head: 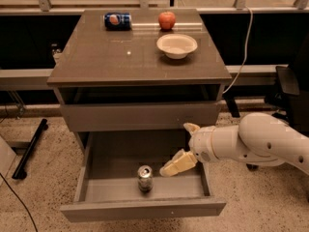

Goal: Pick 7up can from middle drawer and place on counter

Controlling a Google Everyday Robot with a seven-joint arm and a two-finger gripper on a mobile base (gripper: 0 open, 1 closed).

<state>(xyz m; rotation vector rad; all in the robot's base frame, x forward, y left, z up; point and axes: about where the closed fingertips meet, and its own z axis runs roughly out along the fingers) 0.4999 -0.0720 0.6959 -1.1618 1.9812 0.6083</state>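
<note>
The upper body of the 7up can (145, 174) in the open drawer is next, and my gripper should go there and close around the end with its silver lid.
The 7up can (145, 178) stands upright in the pulled-out middle drawer (145, 210), near the middle of its front. It has a silver lid and a pale body. My gripper (174, 149) is over the right part of the drawer, a short way to the right of the can and not touching it. Its cream fingers (176, 165) stand apart, open and empty. The white arm reaches in from the right. The counter (111, 57) is the glossy grey-brown cabinet top above.
On the counter are a blue can (117, 21) lying on its side, a red apple (167, 19) and a white bowl (176, 45). The shut upper drawer front (140, 116) overhangs the open drawer. A dark chair (288, 83) stands at the right and a black stand leg (29, 149) at the left.
</note>
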